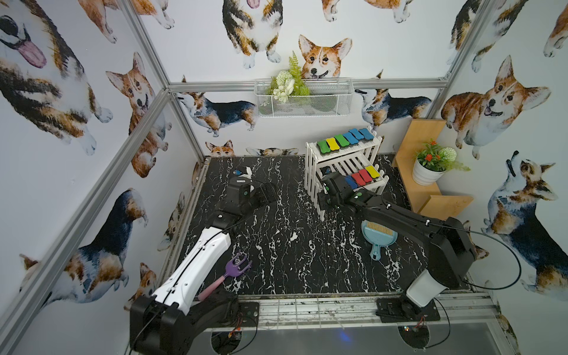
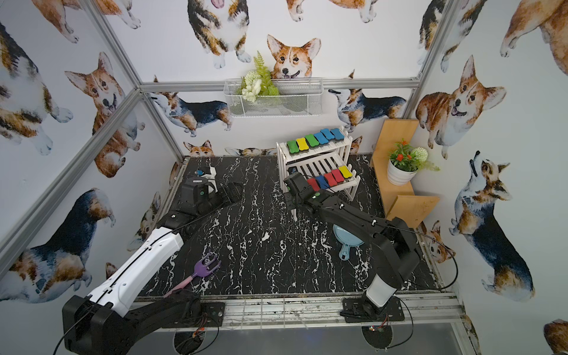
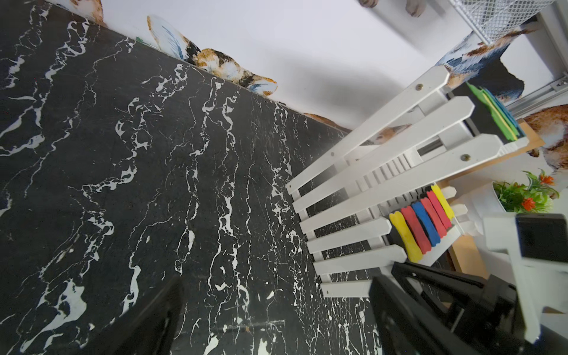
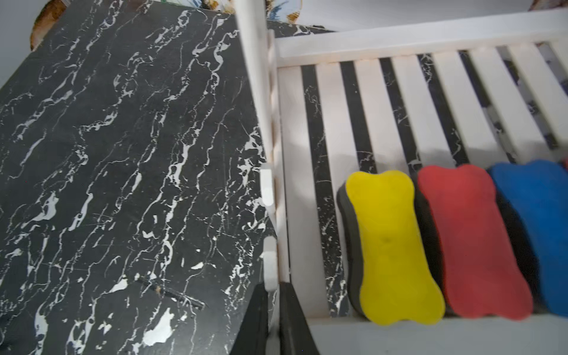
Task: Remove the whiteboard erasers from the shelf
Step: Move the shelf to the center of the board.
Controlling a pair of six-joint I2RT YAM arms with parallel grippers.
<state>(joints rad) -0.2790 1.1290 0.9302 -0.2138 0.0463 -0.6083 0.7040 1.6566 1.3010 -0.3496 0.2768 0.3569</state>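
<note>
Next, my right gripper should move the white slatted shelf to the left, which is to set it on the black marble tabletop [image 1: 311,184] squarely below the wire basket.
The white slatted shelf [image 1: 311,172] [image 2: 282,161] stands at the back right of the black marble floor. Several whiteboard erasers [image 1: 343,140] [image 2: 312,140] line its upper tier and several more [image 1: 362,175] [image 2: 330,179] lie on the lower tier. My right gripper [image 1: 321,201] [image 2: 289,199] [image 4: 272,287] is shut on a picket of the shelf's left side, beside the yellow eraser [image 4: 390,246], the red eraser [image 4: 470,239] and the blue eraser [image 4: 534,230]. My left gripper [image 1: 269,193] [image 2: 235,190] [image 3: 276,307] hangs open over bare floor, left of the shelf [image 3: 384,172], holding nothing.
A light-blue dustpan with brush [image 1: 378,235] lies under the right arm. A purple toy rake [image 1: 236,267] lies at the front left. A tan stepped stand [image 1: 412,190] with a potted plant [image 1: 430,166] is right of the shelf. A wire basket [image 1: 304,101] hangs on the back wall.
</note>
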